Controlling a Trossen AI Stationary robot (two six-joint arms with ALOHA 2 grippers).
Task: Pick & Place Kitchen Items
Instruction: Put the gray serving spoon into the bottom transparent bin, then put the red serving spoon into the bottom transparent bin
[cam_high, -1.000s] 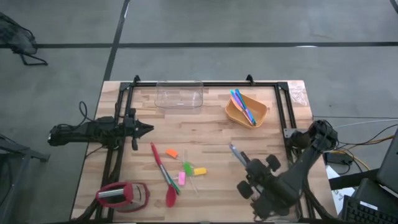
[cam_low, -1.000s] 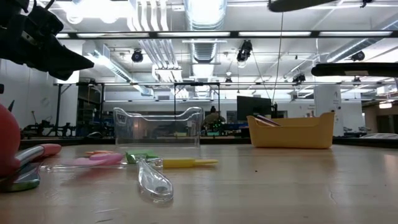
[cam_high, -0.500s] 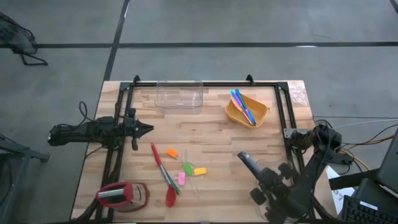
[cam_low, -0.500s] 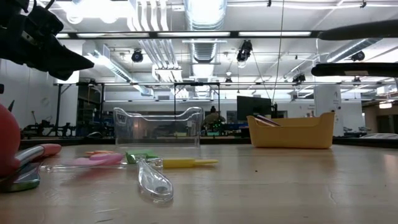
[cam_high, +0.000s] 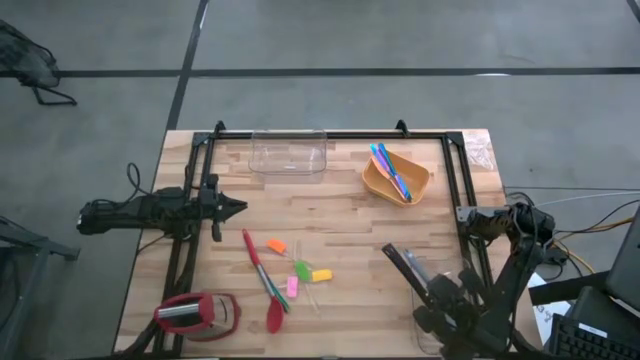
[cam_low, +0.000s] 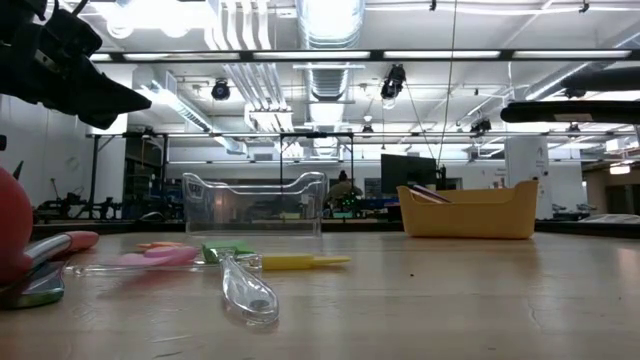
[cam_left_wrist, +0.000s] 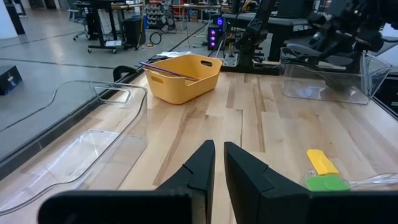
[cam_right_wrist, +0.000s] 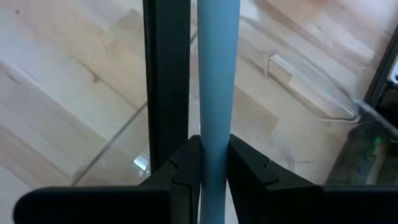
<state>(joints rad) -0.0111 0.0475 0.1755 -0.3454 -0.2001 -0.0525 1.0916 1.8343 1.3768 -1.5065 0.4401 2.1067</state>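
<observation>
Next, my right gripper releases the grey-blue utensil in the near clear tub (cam_high: 434, 290), so that it lands alongside the long black utensil.
My right gripper (cam_high: 443, 298) is over the table's near right corner, shut on a grey-blue utensil (cam_high: 402, 265) whose long handle (cam_right_wrist: 217, 74) fills the right wrist view. A long black utensil (cam_right_wrist: 166, 74) runs beside it. A clear tub (cam_right_wrist: 298, 87) lies below them. My left gripper (cam_high: 236, 208) waits slightly open at the table's left, holding nothing. A red spatula (cam_high: 262, 285) and small orange (cam_high: 276, 245), green (cam_high: 301, 269), yellow (cam_high: 321, 274) and pink (cam_high: 292, 286) pieces lie flat mid-table. Thin blue and pink cutlery (cam_high: 390, 168) lies in the orange bowl (cam_high: 415, 188). My right gripper pinches the grey-blue utensil's handle (cam_right_wrist: 217, 146) between its two fingers, which lie along the handle. The utensil is lifted clear, sticking out ahead of the fingers over the clear tub. Whether the fingers also touch the black utensil beside it, I cannot tell.
A second clear tub (cam_high: 288, 155) stands at the far edge, left of the orange bowl. A chunky red-and-silver gadget (cam_high: 195, 313) sits at the near left corner. A clear spoon (cam_low: 245, 290) lies by the small pieces. A black frame (cam_high: 330, 135) borders the table.
My right arm has drawn back toward the table's near right corner, carrying the grey-blue utensil with it, still shut on it. The utensil now sits over the near right clear tub instead of over the open table.
</observation>
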